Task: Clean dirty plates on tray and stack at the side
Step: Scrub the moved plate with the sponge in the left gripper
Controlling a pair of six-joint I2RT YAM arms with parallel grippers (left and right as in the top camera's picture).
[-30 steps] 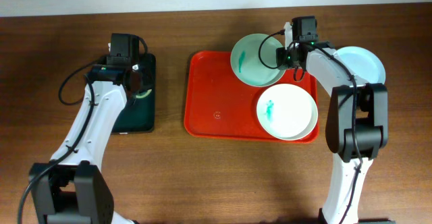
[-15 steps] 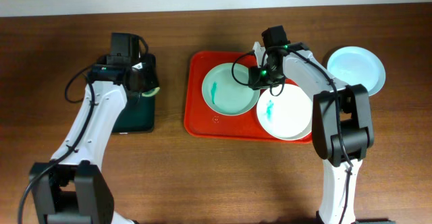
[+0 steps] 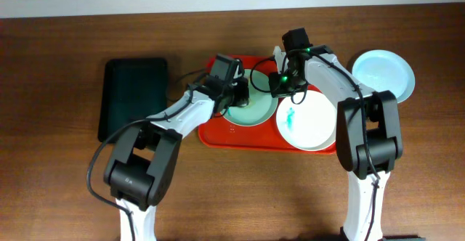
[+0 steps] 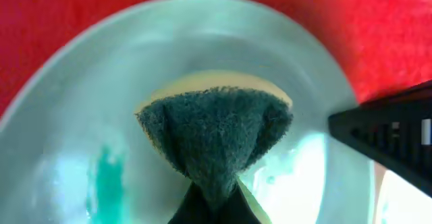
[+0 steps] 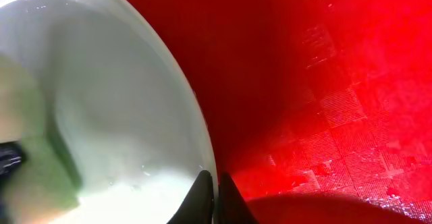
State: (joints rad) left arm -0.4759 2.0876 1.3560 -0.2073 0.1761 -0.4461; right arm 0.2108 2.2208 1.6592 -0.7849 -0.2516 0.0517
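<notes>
I will use my right gripper to set the mint-green plate down on the white plate (image 3: 385, 75), which is beside the red tray.
A mint-green plate (image 3: 260, 109) lies on the red tray (image 3: 218, 132), left of middle. My left gripper (image 3: 238, 96) is shut on a dark green and yellow sponge (image 4: 216, 133) and presses it onto this plate (image 4: 317, 69), beside a teal smear (image 4: 104, 183). My right gripper (image 3: 280, 87) is shut on the plate's right rim (image 5: 202, 150); its fingers (image 5: 216, 187) pinch the edge. A white plate (image 3: 312, 125) with a teal smear lies on the tray's right half. A second white plate (image 3: 383, 74) sits on the table, right of the tray.
A black rectangular tray (image 3: 134, 99) lies on the table to the left. The right arm's black finger (image 4: 391, 136) juts into the left wrist view at the plate's rim. The red tray floor (image 5: 324, 82) is textured and wet.
The right gripper dragged the mint plate from the tray's far edge to its left middle. The left arm swung from the black tray to this plate with the sponge.
</notes>
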